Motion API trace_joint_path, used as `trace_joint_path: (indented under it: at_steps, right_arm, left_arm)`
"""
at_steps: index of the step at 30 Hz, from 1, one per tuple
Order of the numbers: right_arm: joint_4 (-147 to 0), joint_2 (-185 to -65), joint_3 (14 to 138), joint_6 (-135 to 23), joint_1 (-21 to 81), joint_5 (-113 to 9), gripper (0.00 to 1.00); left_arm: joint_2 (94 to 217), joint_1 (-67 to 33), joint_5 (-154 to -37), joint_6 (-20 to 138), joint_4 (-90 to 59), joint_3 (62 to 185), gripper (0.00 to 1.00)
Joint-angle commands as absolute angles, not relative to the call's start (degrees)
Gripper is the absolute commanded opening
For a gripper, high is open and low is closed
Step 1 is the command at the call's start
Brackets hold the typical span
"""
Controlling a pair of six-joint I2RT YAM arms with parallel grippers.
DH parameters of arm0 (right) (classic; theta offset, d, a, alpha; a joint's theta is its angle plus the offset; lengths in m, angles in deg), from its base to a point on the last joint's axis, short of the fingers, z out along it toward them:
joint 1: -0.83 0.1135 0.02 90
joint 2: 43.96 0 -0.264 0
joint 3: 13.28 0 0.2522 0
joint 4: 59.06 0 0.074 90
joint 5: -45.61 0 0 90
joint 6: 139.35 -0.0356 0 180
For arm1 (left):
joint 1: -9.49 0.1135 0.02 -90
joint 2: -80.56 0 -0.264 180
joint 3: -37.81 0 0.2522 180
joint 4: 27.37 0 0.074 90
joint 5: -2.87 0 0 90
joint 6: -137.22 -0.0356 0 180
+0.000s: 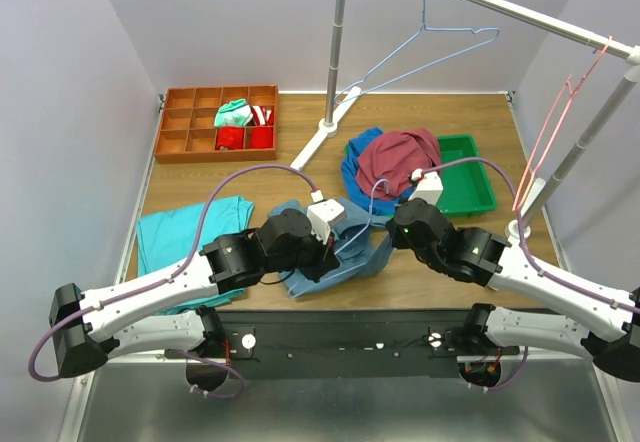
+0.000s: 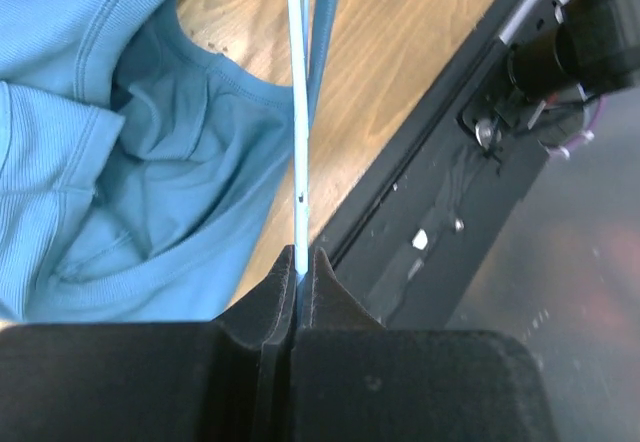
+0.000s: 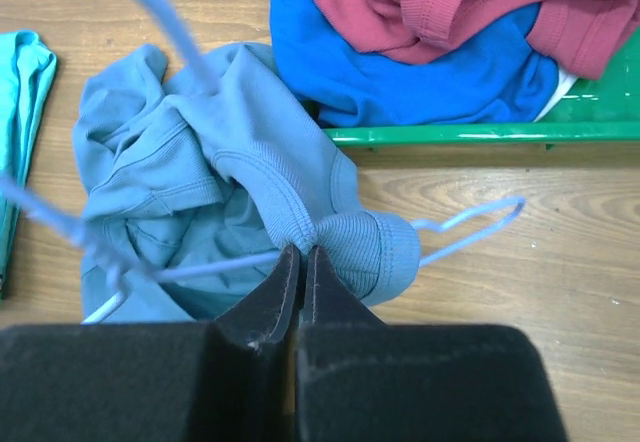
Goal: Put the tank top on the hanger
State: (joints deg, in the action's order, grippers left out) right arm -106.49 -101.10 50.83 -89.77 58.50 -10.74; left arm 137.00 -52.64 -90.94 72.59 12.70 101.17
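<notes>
The robot's left gripper holds the near end of the hanger, where the tank top's other strap must go, so next the right gripper grabs the hanger by its hook [image 1: 373, 202].
The slate-blue tank top [image 1: 345, 257] lies crumpled on the wooden table between my arms. A light-blue wire hanger lies in it, with one end sticking out on the wood [image 3: 470, 224]. My left gripper [image 2: 303, 254] is shut on the hanger's thin wire [image 2: 299, 142], with the tank top [image 2: 120, 162] to its left. My right gripper [image 3: 303, 250] is shut on a ribbed strap of the tank top [image 3: 350, 242], right beside the wire. In the top view both grippers, left [image 1: 338, 247] and right [image 1: 385, 224], are over the garment, with a clear gap between them.
A second light-blue hanger [image 1: 440, 32] and a pink-red hanger [image 1: 560, 122] hang on the rail. A maroon shirt [image 1: 400, 157] and a royal-blue garment [image 1: 355, 172] spill from a green bin [image 1: 470, 177]. An orange compartment tray [image 1: 190, 122] stands at the back left, and a teal garment [image 1: 175, 237] lies at the left.
</notes>
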Motion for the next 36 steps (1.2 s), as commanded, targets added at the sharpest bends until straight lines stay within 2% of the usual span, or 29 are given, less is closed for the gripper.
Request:
trace_joint_path:
  at_steps: [1,3,4,7,10,13,17,26,36]
  right_arm:
    - [-110.87,-98.81,51.46,-89.52,58.57,-9.5,0.14]
    - [-111.57,-97.49,51.02,-89.52,58.57,-10.11,0.2]
    - [-111.66,-97.05,50.75,-89.43,58.57,-10.55,0.31]
    - [-110.35,-94.15,49.17,-87.76,58.57,-13.71,0.43]
    - [-106.84,-91.08,47.59,-84.78,58.57,-17.05,0.53]
    - [-102.71,-89.66,47.15,-81.44,58.57,-20.21,0.57]
    - [-98.58,-92.73,48.02,-77.83,58.57,-22.59,0.6]
    - [-93.92,-102.57,49.52,-75.63,58.57,-12.84,0.61]
    - [-88.64,-103.9,46.97,-75.1,58.57,-9.49,0.59]
  left_arm:
    - [137.25,-54.32,-81.51,75.35,-0.85,97.46,0.0]
    - [137.24,-54.41,-80.02,75.17,-3.67,96.05,0.0]
    - [137.24,-54.32,-78.61,74.74,-4.54,94.74,0.0]
    - [138.38,-54.32,-79.99,73.68,-8.76,92.45,0.0]
    - [140.75,-54.32,-81.15,73.06,-10.97,92.0,0.0]
    - [142.69,-54.32,-82.11,72.01,-10.79,92.26,0.0]
    - [143.13,-54.32,-84.13,70.52,-11.14,92.09,0.0]
    - [143.66,-54.41,-90.11,68.84,-10.09,92.09,0.0]
    - [143.66,-54.41,-91.26,67.61,-9.3,91.74,0.0]
